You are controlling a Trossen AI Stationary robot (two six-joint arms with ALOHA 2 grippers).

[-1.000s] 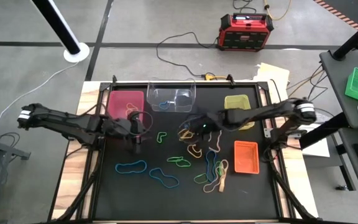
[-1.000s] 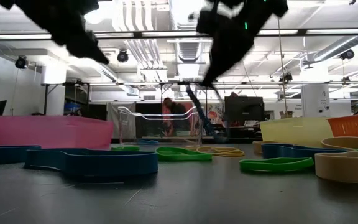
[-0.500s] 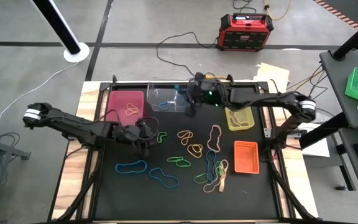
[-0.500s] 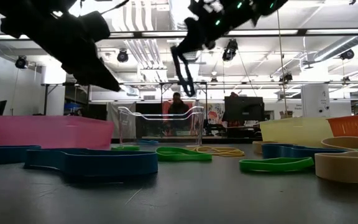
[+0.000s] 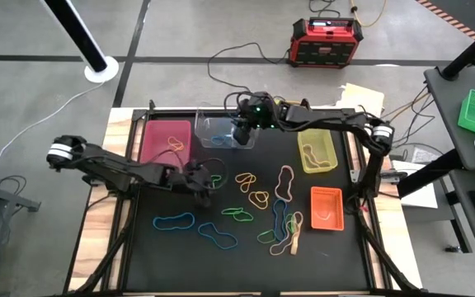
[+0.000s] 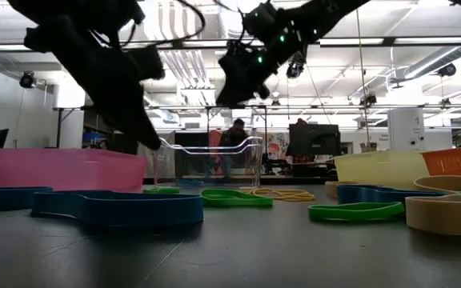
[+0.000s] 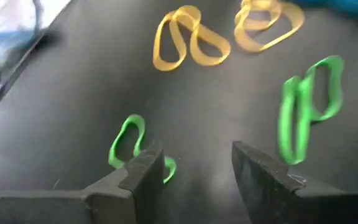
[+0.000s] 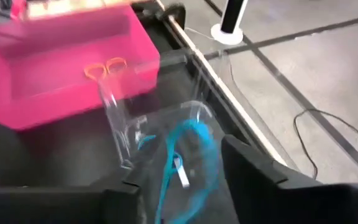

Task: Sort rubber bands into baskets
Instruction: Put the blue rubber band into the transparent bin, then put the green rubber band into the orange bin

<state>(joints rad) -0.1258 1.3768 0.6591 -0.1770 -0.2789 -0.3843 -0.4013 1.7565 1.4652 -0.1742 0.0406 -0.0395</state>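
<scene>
I need to close my left gripper on the middle of the small green band [image 5: 215,180] [image 7: 138,152], the one that sits nearest to the clear basket.
Many rubber bands lie on the black mat: blue [image 5: 174,221], green [image 5: 237,214], orange-yellow [image 5: 246,177], tan [image 5: 285,180]. My left gripper [image 7: 197,155] hovers open just over a small green band [image 7: 129,146] left of the mat's middle [image 5: 214,180]. My right gripper [image 8: 182,168] is open above the clear basket [image 5: 225,128], where a blue band [image 8: 188,149] shows beyond its fingers. The magenta basket [image 5: 167,139] holds an orange-yellow band [image 8: 104,67]. The yellow-green basket [image 5: 317,150] and the orange basket [image 5: 326,207] stand on the right.
In the low view both arms hang above the table, the left one [image 6: 146,136] lower than the right one [image 6: 226,92]. A red-black power box [image 5: 326,41] sits on the floor beyond the table. Bands crowd the mat's middle and right.
My right gripper has swung from the mat's middle toward the far edge, carrying a hanging blue band over the clear basket, and has let it go. My left gripper has come down and toward the right, from beside the magenta basket to the green band.
</scene>
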